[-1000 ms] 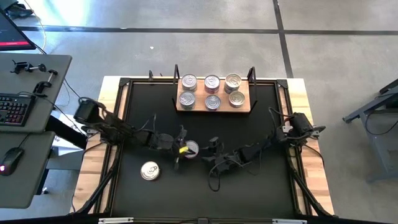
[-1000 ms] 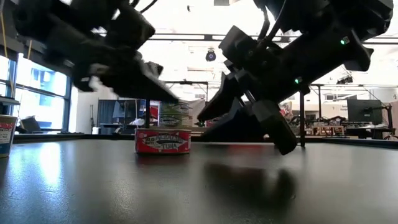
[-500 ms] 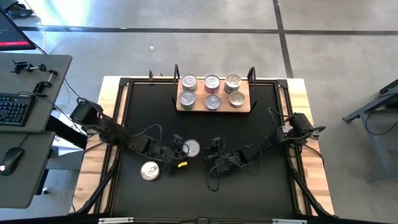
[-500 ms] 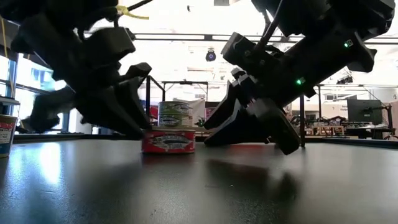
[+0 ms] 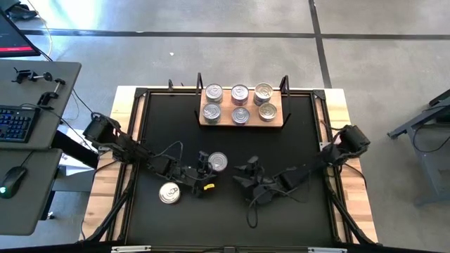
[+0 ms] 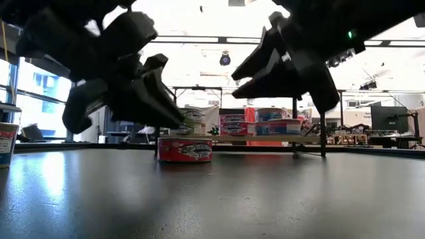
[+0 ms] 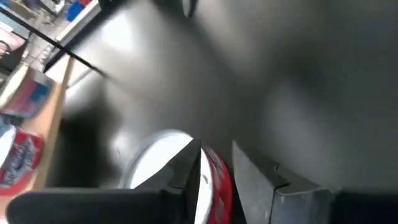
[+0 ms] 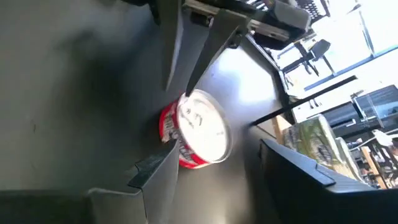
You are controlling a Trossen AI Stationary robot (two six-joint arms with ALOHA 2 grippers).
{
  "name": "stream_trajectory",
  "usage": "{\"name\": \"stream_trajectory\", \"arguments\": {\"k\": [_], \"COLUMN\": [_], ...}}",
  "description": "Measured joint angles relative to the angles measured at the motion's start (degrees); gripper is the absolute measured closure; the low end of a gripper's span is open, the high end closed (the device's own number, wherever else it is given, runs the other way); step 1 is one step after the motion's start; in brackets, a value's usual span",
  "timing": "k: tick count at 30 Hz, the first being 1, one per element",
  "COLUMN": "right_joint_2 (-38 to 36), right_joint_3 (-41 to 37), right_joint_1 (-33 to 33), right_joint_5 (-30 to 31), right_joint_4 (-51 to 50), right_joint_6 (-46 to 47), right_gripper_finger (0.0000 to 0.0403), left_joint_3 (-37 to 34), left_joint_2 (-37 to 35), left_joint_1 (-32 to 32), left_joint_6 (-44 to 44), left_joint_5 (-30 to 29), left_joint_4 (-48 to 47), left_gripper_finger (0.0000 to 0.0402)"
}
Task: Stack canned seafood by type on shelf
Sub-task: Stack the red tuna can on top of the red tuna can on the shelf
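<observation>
The red-sided can's lid has one finger of my left gripper over it and the other finger is outside the can, so next I close on the rim and lift the can (image 5: 218, 161) to my right gripper for shelving.
A red-sided can (image 5: 218, 162) with a silver lid sits flat on the black table, mid-left. My left gripper (image 5: 205, 166) reaches it from the near left, open. In the left wrist view one finger (image 7: 188, 177) lies over the lid (image 7: 155, 165) and the other finger (image 7: 258, 180) outside the red wall (image 7: 216, 180). My right gripper (image 5: 247, 169) hangs open to the can's right, raised clear of the table (image 6: 282, 66). The shelf (image 5: 278, 121) at the far middle carries several cans (image 5: 240, 103). Another can (image 5: 169, 192) lies near left. My left gripper's fingers slant down from the near left and straddle the can's rim (image 8: 185, 99). Whether they touch the can, I cannot tell. The can rests flat on the table.
Black posts (image 5: 200, 83) stand at the shelf's ends. A desk with a keyboard (image 5: 15, 123) and a mouse is beyond the table's left edge. The black tabletop (image 5: 295, 133) lies bare between the shelf and my right gripper.
My left gripper has drawn back toward the near left, rolled and opened, its fingers now at the can's rim. My right gripper has risen and moved toward the table's right edge, away from the can. The red-sided can has slid a little toward the far edge.
</observation>
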Motion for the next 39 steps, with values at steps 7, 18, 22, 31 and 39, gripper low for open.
{"name": "stream_trajectory", "arguments": {"k": [7,18,22,31,39], "right_joint_2": [-1.08,-1.08,-1.08,-1.08,-1.08], "right_joint_3": [0.00,0.00,0.00,-0.02,-0.02], "right_joint_1": [0.09,0.09,-1.24,-6.04,-6.65], "right_joint_5": [-0.12,-3.96,-9.04,-18.31,-17.86], "right_joint_4": [-2.16,-2.11,-2.58,-3.94,-1.06], "right_joint_6": [3.27,2.98,2.19,-0.27,-7.90], "right_gripper_finger": [0.0190,0.0190,0.0190,0.0190,0.0185], "left_joint_3": [1.07,1.31,1.03,0.96,-2.17], "left_joint_2": [-0.20,1.27,1.42,1.33,1.31], "left_joint_1": [1.47,3.28,3.72,4.09,4.15], "left_joint_6": [-0.11,-1.88,-1.95,-4.42,-7.77], "left_joint_5": [-0.39,2.40,4.70,8.22,11.54], "left_joint_4": [-10.05,-9.26,-4.55,3.49,14.19], "left_gripper_finger": [0.0285,0.0389,0.0397,0.0401,0.0401]}}
